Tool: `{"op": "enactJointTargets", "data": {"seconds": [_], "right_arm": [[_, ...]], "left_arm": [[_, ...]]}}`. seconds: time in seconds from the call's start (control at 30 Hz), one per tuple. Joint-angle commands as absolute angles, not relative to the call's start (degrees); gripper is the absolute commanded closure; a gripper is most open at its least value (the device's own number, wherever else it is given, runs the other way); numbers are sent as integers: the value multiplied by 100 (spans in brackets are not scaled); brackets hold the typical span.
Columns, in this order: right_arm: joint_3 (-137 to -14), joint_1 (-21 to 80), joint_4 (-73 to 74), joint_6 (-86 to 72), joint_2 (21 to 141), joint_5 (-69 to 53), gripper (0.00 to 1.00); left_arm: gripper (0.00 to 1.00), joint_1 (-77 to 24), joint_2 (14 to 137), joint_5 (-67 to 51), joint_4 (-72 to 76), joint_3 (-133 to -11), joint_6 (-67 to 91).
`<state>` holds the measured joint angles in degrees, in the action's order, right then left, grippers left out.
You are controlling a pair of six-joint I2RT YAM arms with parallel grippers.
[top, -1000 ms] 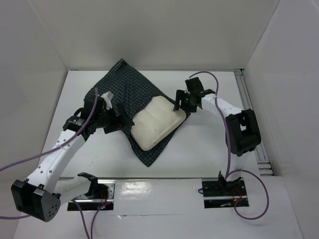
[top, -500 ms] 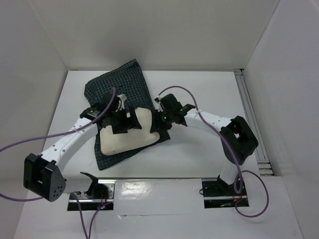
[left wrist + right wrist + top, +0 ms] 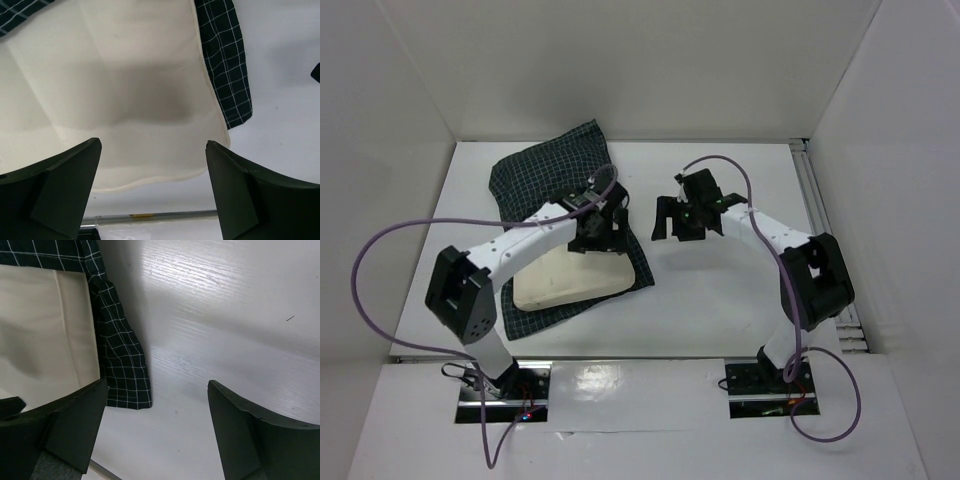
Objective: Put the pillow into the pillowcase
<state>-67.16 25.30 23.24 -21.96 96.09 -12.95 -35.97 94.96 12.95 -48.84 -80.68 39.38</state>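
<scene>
Next, my right gripper grabs the pillowcase's side edge (image 3: 638, 254) and pulls it to the right while my left gripper pinches the pillow, because the pillowcase and pillow lie too far over on the left side of the table.
The cream pillow (image 3: 570, 282) lies on the dark checked pillowcase (image 3: 545, 175), which spreads behind it and shows as a strip along its right and near-left edges. My left gripper (image 3: 601, 229) is open and empty just above the pillow's far right part. In the left wrist view the pillow (image 3: 125, 90) fills the space between the open fingers (image 3: 55, 192), with the pillowcase (image 3: 227, 65) at the right. My right gripper (image 3: 674, 219) is open and empty over bare table, right of the pillowcase edge. The right wrist view shows the pillowcase corner (image 3: 122, 370) and the pillow (image 3: 40, 330).
White walls close in the table on the left, back and right. A metal rail (image 3: 817, 215) runs along the right side. Purple cables (image 3: 380, 260) loop from both arms. Two mounting plates (image 3: 765, 390) sit at the near edge.
The pillow and pillowcase have shifted left and settled. My left gripper has swung right over the pillow's far right part. My right gripper has drawn back right, off the pillow.
</scene>
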Motion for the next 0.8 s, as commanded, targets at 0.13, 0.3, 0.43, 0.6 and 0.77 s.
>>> {"op": "enactJointTargets", "data": {"seconds": [0.13, 0.3, 0.43, 0.6, 0.77], "right_arm": [[-6663, 2479, 2364, -2030, 9598, -1309, 12], [-6609, 2479, 2172, -2030, 9773, -1467, 10], [-6749, 2479, 2057, -2030, 9993, -1677, 8], [-7171, 2847, 1925, -1916, 10528, -1793, 8], [-7646, 3102, 1732, -1916, 11029, -1793, 7]], "left_arm": [[1, -3867, 10554, 2583, -5546, -8894, 4368], [11, -3920, 11047, 2559, -5353, -8886, 4509], [86, -3780, 10926, 2207, -5265, -8833, 4430], [100, -3472, 10434, 1689, -5212, -8833, 4193], [100, -3349, 9915, 1433, -5212, -8719, 4017]]}}
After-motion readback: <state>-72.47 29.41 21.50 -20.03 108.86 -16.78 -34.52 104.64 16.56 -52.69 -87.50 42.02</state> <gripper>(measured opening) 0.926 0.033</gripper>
